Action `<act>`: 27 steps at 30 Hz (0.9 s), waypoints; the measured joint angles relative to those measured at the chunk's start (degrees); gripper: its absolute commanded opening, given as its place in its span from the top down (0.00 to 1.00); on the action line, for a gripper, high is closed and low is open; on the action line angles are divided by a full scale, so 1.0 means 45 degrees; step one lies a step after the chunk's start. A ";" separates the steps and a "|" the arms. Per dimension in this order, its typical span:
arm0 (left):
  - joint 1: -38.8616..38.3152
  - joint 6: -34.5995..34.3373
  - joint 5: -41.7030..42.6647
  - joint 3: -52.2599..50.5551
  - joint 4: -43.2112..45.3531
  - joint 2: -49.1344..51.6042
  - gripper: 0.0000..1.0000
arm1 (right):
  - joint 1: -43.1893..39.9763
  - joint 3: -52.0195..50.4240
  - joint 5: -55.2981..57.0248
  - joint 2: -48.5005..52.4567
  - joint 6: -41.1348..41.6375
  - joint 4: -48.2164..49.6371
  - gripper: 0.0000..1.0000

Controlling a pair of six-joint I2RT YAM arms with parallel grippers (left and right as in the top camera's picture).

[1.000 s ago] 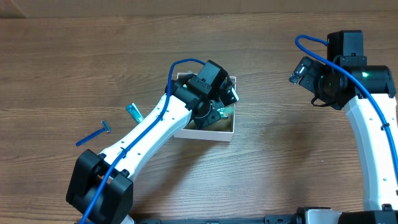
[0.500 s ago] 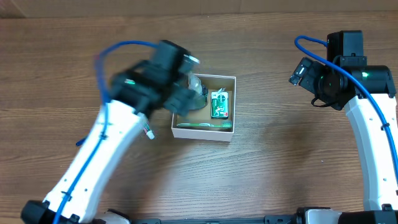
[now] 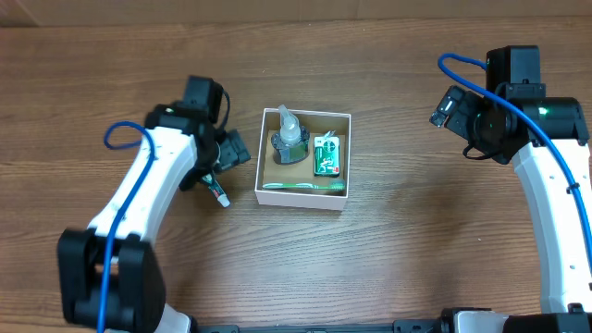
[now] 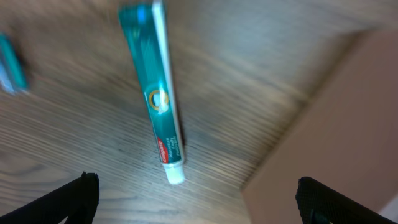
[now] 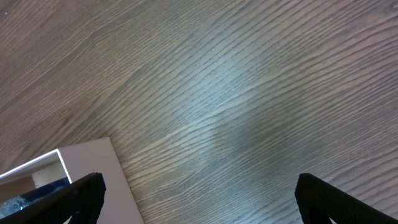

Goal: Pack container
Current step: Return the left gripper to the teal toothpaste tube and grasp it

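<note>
The robot's left gripper needs to next go to the teal toothpaste tube's middle and close there, well short of the white cap.
The container (image 3: 303, 197) is a small white box with a brown inside at the table's middle. It holds a small clear-topped bottle (image 3: 288, 139), a green packet (image 3: 327, 155) and a green toothbrush (image 3: 305, 185). My left gripper (image 3: 229, 159) is open and empty just left of the box, above a teal toothpaste tube (image 4: 158, 106) lying on the table; the tube's white cap end shows in the overhead view (image 3: 221, 197). In the left wrist view the box wall (image 4: 336, 137) is at the right, beside the open jaws (image 4: 199, 205). My right gripper (image 3: 444, 106) is open and empty, far right of the box.
A blurred blue item (image 4: 9, 62) lies on the wood beyond the tube. The right wrist view shows the open jaws (image 5: 199, 199) over bare wood, with the box corner (image 5: 93, 180) at lower left. The left arm covers the table left of the box.
My left gripper has come away from the box and swung left, and now hangs over the toothpaste tube. The bottle stays in the box. The right arm has not moved.
</note>
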 measured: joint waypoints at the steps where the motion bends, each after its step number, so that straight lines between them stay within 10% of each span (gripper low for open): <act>1: 0.0005 -0.0204 0.0039 -0.0209 0.0141 0.0214 0.00 | 0.0000 -0.0005 0.0000 0.0000 0.0000 0.0000 0.00; 27: 0.0952 -0.1681 0.0889 -0.0583 0.1647 0.2817 0.01 | 0.0000 0.0000 -0.0005 0.0000 -0.0044 -0.0092 0.00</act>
